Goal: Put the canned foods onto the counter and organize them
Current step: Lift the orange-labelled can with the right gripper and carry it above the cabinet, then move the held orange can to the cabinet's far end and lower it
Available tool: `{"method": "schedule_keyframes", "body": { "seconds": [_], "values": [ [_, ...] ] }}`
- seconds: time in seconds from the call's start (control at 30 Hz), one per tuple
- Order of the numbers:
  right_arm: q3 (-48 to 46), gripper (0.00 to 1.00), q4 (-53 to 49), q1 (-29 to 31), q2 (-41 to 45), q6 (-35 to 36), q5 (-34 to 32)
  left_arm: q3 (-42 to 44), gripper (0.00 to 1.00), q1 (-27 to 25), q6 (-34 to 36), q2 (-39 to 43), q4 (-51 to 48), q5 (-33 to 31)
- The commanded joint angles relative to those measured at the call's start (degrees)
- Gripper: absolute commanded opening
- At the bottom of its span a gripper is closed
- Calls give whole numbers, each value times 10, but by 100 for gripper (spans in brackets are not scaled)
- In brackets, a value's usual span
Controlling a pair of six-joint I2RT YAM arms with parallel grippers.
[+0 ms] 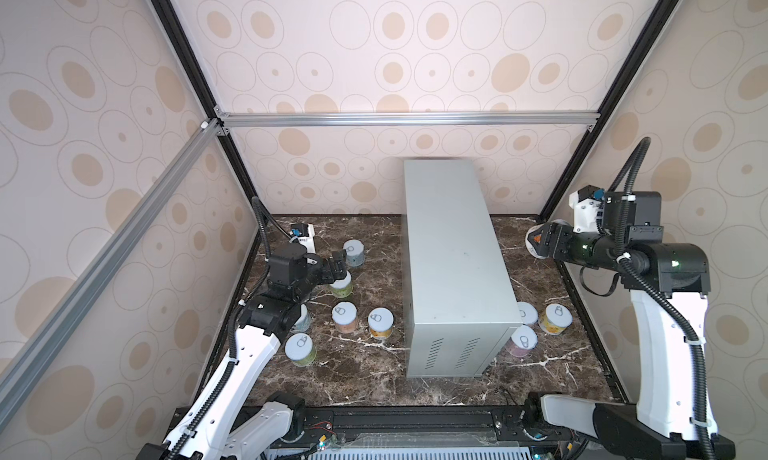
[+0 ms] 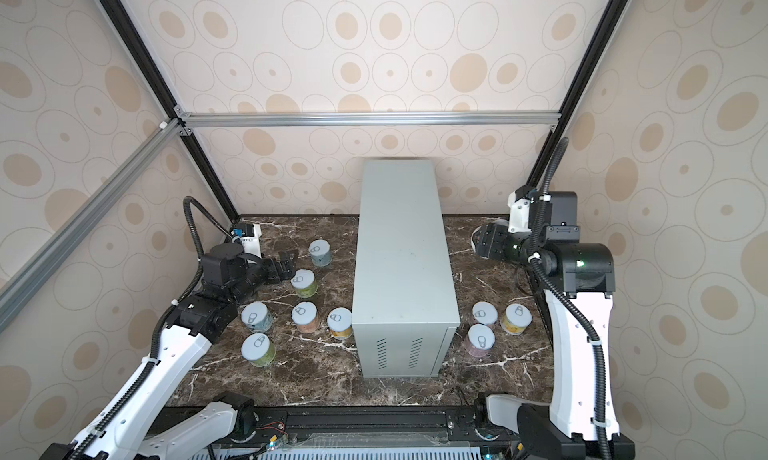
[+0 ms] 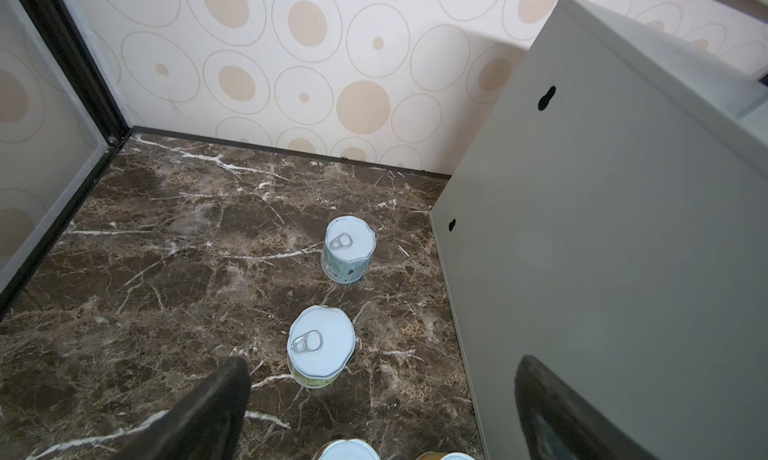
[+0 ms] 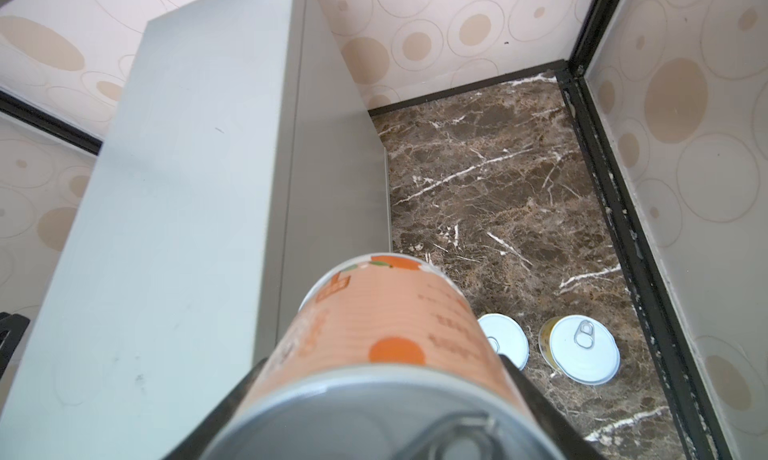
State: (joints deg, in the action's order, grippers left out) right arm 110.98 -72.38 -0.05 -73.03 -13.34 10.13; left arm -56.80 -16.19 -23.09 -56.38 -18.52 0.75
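Note:
Next, my right gripper lets go of the orange-label can on the counter's bare top, near its long side [image 1: 472,234] [image 4: 205,292] closest to that gripper.
The counter [image 1: 453,262] [image 2: 403,250] is a tall grey box standing mid-floor, its top bare. My right gripper [image 1: 544,239] [image 4: 380,395] is shut on an orange-label can [image 4: 382,325], held roughly upright, lid up, in the air to the right of the counter [image 4: 174,229]. My left gripper [image 1: 341,266] [image 3: 384,360] is open and holds nothing. It hovers over a green-label can [image 1: 341,286] [image 3: 321,345], with a pale blue can [image 1: 353,252] [image 3: 348,248] just beyond. Several more cans stand upright on the floor on both sides of the counter.
Left of the counter stand a pink can [image 1: 344,316], a yellow can [image 1: 380,322] and a green can [image 1: 300,349]. On its right are a yellow can [image 1: 555,318] [image 4: 579,349], a pink can [image 1: 523,345] and one more can [image 1: 527,313]. Walls enclose the marble floor [image 1: 374,379].

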Motion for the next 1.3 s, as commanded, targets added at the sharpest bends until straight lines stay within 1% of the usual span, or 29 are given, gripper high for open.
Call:
{"method": "schedule_keyframes", "body": {
  "seconds": [0.0,0.13,0.23,0.33,0.43,0.53,0.57,0.6,0.67,0.9,0.97,1.17,1.27],
  "values": [
    [68,46,-28,12,-21,20,25,-36,99,-3,14,-12,-9,-2],
    [109,46,-33,27,-46,18,34,-40,99,-2,15,-32,-2,1],
    [143,46,-43,50,-73,24,33,-46,99,-3,19,-47,1,0],
    [181,46,-48,82,-106,36,32,-51,99,-3,22,-59,8,-4],
    [233,46,-63,120,-148,49,16,-59,99,-2,23,-75,13,-5],
    [264,46,-71,155,-186,60,3,-64,99,-3,23,-88,18,-5],
    [272,46,-74,158,-198,64,-3,-65,99,-3,23,-92,20,-5],
    [277,46,-77,180,-206,67,-10,-64,99,-3,23,-95,21,-4],
    [284,46,-82,197,-222,74,-24,-61,99,-4,23,-102,24,-3],
    [298,47,-92,237,-261,87,-49,-58,99,-10,22,-111,28,-7],
    [302,51,-92,242,-270,87,-53,-56,99,-11,20,-111,31,-7],
    [304,70,-94,246,-283,91,-61,-53,99,-13,16,-109,35,-6],
    [304,76,-92,246,-285,90,-66,-52,99,-14,16,-106,35,-5]
  ]
}}
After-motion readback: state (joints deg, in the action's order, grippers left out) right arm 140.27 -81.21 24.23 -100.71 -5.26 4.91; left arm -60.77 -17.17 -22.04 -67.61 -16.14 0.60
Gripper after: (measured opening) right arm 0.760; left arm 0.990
